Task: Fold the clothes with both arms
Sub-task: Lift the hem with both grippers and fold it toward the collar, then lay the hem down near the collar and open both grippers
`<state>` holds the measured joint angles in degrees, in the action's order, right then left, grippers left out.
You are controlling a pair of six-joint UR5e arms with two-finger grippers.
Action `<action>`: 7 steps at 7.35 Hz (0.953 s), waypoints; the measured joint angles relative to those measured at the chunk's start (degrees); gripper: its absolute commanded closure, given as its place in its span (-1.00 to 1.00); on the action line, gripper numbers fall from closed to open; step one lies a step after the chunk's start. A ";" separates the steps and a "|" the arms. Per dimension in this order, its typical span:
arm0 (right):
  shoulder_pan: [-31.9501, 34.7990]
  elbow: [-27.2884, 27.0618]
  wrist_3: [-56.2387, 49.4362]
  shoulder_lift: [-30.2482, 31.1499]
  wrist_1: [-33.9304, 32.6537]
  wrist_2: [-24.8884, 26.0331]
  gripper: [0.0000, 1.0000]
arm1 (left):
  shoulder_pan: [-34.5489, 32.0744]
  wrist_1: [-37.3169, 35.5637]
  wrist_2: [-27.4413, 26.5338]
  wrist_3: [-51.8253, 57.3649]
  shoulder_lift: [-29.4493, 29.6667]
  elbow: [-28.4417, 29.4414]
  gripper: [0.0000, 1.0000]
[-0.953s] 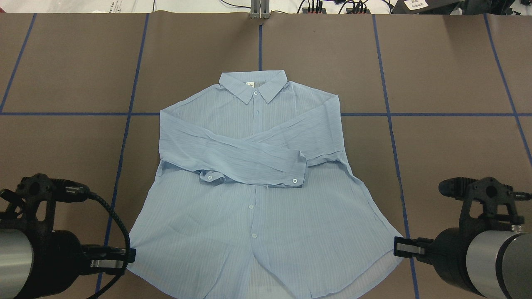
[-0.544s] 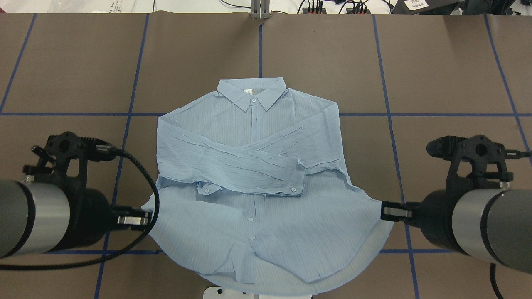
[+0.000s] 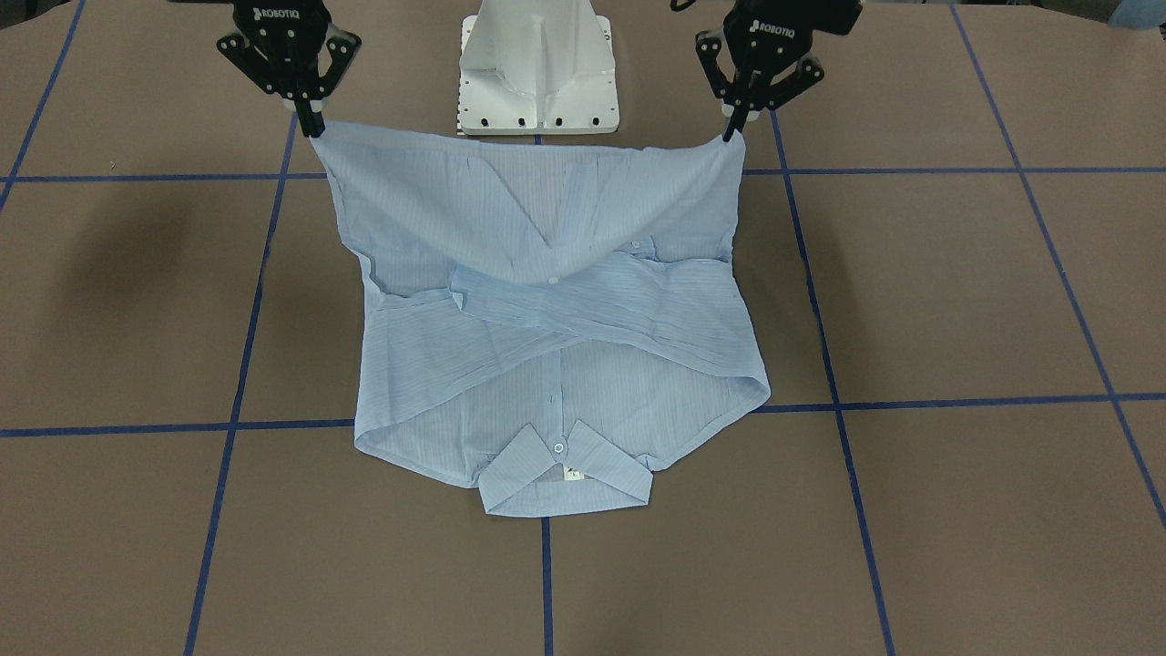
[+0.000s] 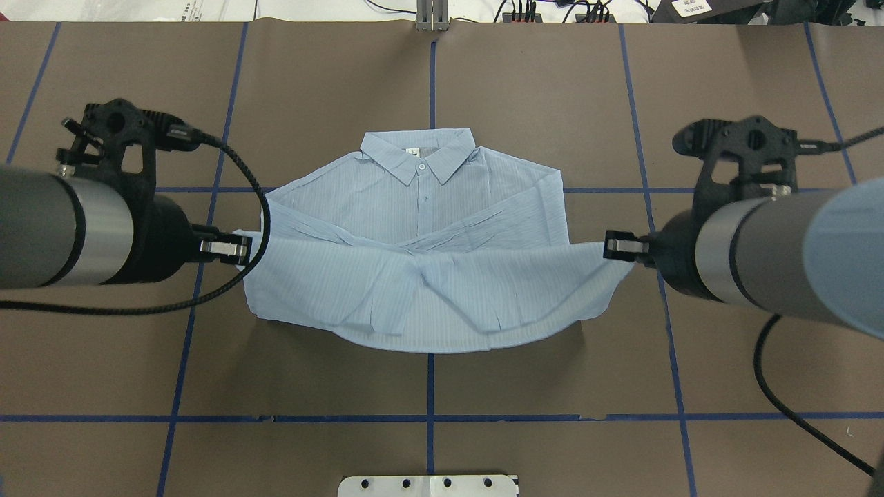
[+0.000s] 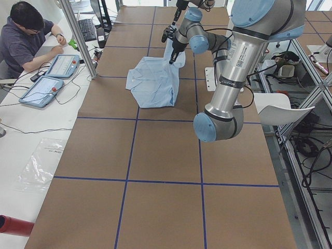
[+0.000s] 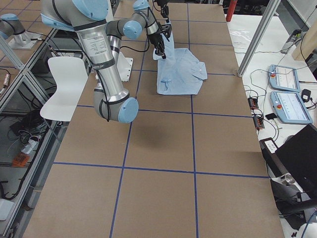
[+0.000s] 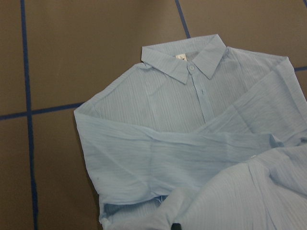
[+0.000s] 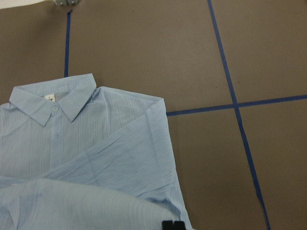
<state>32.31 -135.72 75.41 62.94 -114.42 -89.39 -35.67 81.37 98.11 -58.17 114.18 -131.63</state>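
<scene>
I should release the shirt's hem corner, now lifted above the shirt's middle, from my left gripper on the folded sleeve's outer corner [image 3: 760,390] [image 7: 80,114], near the spot where the blue tape crosses.
The light-blue striped shirt [image 4: 421,200] lies face up on the brown table, its collar [image 4: 418,153] at the far side and its sleeves crossed over the chest. My left gripper [image 4: 242,248] is shut on the shirt's left hem corner, and my right gripper [image 4: 608,246] is shut on the right hem corner. Between them the hem hangs lifted and stretched above the shirt's middle. From the front-facing view, the left gripper [image 3: 731,135] and right gripper [image 3: 315,129] hold the hem up like a curtain over the shirt [image 3: 547,310].
The white robot base [image 3: 537,82] stands at the near table edge. Blue tape lines [image 4: 428,386] grid the brown table top. A person [image 5: 26,36] sits at a side desk with tablets [image 5: 52,75]. A white chair [image 6: 64,84] stands beside the table.
Both grippers have risen and moved forward toward the collar with the hem corners. The shirt's lower half has lifted off the table and folded over the crossed sleeves.
</scene>
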 measured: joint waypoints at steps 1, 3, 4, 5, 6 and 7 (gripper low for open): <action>2.44 6.74 -1.41 -0.58 6.28 0.05 1.00 | -0.86 6.34 -1.62 0.20 0.22 6.92 1.00; 5.67 20.93 -3.39 -0.90 21.05 0.30 1.00 | -1.40 18.74 -5.42 0.32 0.32 20.28 1.00; 6.37 27.64 -3.80 -1.30 27.59 0.65 1.00 | -1.46 23.59 -7.01 0.34 0.34 25.88 1.00; 6.72 34.04 -3.96 -2.10 33.26 1.11 1.00 | -1.48 27.85 -8.08 0.34 0.34 30.74 1.00; 6.88 39.44 -4.01 -2.80 37.75 1.68 1.00 | -1.50 30.83 -8.60 0.34 0.35 34.18 1.00; 6.88 42.66 -4.03 -3.12 40.12 2.24 1.00 | -1.49 32.30 -8.99 0.34 0.35 36.06 1.00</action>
<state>39.20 -93.06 71.38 59.82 -74.30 -87.15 -37.17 113.67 89.12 -57.83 114.52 -95.57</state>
